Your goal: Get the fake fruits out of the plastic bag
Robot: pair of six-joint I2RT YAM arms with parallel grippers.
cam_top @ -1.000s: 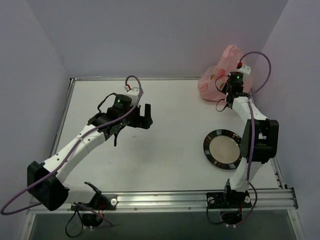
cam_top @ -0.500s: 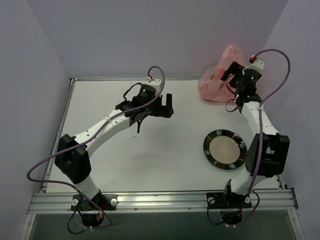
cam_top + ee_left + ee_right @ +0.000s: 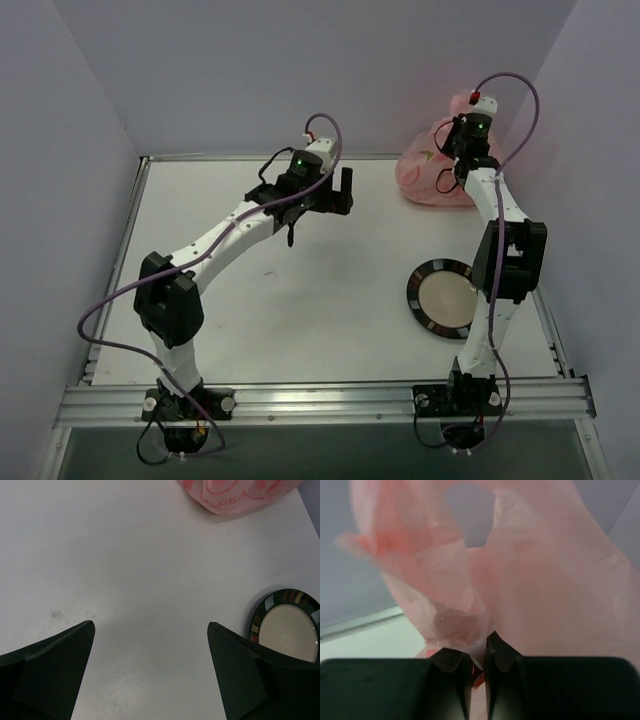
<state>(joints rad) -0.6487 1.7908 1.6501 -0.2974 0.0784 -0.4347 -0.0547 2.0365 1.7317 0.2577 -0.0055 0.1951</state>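
My left gripper needs to take the bag's loose side (image 3: 414, 172) to open it, because the fake fruits stay hidden with only my right gripper on the bag's bunched top.
The pink translucent plastic bag (image 3: 428, 172) lies bunched at the table's far right corner. My right gripper (image 3: 456, 148) is at its top, shut on a fold of the bag's film (image 3: 479, 650), and the bag (image 3: 545, 580) fills the right wrist view. The fake fruits are hidden; none shows outside the bag. My left gripper (image 3: 340, 192) is open and empty above the table's far middle, left of the bag. In the left wrist view its gripper (image 3: 150, 625) is spread wide over bare table, with the bag (image 3: 240, 492) at the top edge.
A round black-rimmed plate (image 3: 450, 298) with a cream centre sits at the right, nearer than the bag; it also shows in the left wrist view (image 3: 287, 632). Purple walls close in behind and at both sides.
My left arm has reached further right and toward the back, nearer the bag. My right gripper has shifted back and left onto the bag's top.
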